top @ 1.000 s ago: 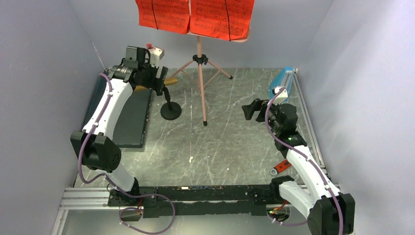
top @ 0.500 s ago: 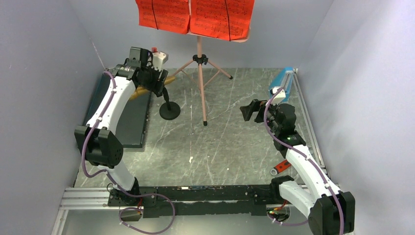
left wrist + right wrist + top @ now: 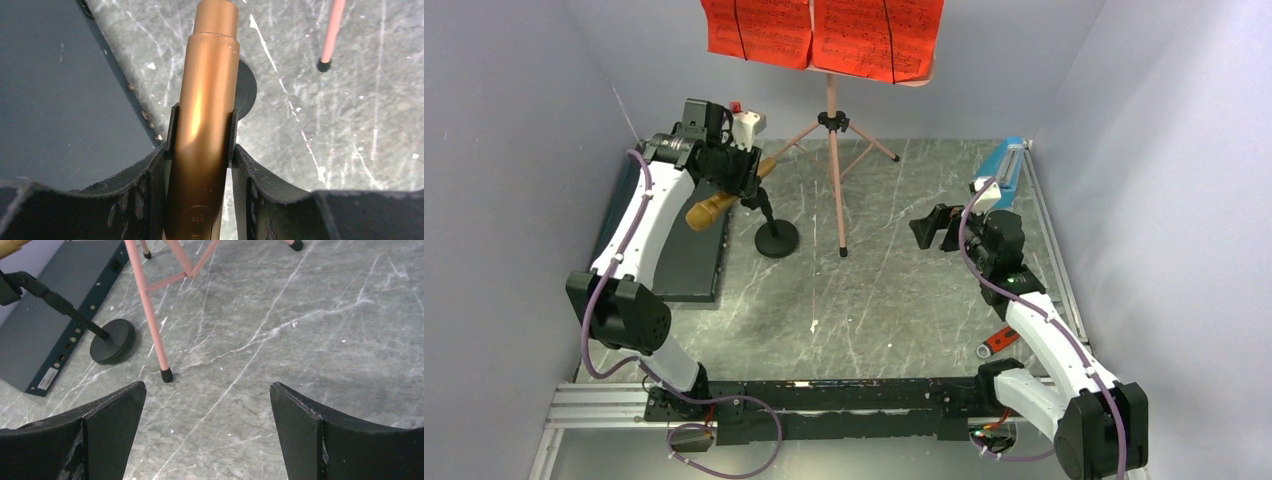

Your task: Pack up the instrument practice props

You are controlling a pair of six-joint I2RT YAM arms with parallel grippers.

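I should release the gold microphone, now tilted over the dark case's edge, from my left gripper, with its round base on the floor [image 3: 825, 275] [image 3: 311, 106] next to the front leg of the pink music stand.
The gold microphone [image 3: 714, 205] lies tilted over the edge of the dark case, its black clip and rod leading down to the round stand base [image 3: 776, 240]. My left gripper [image 3: 746, 178] is shut on the microphone body [image 3: 207, 100], with both pads pressed against its sides [image 3: 201, 132]. The pink tripod music stand [image 3: 833, 150] stands at the back centre with the red sheet-music pages [image 3: 824, 35] on its desk. The blue metronome [image 3: 1002, 167] leans at the right wall. My right gripper [image 3: 932, 228] hovers open over bare floor [image 3: 207, 405], right of the stand's front leg [image 3: 150, 305].
A flat dark case [image 3: 689, 245] lies along the left side, under the left arm. A red flashlight [image 3: 996, 342] lies near the right arm's base. Grey walls close in the left, back and right sides.
My left gripper's jaws have closed onto the gold microphone, which now tilts more with its head swung out toward the front. The stand base shifted slightly. My right gripper drifted a little left.
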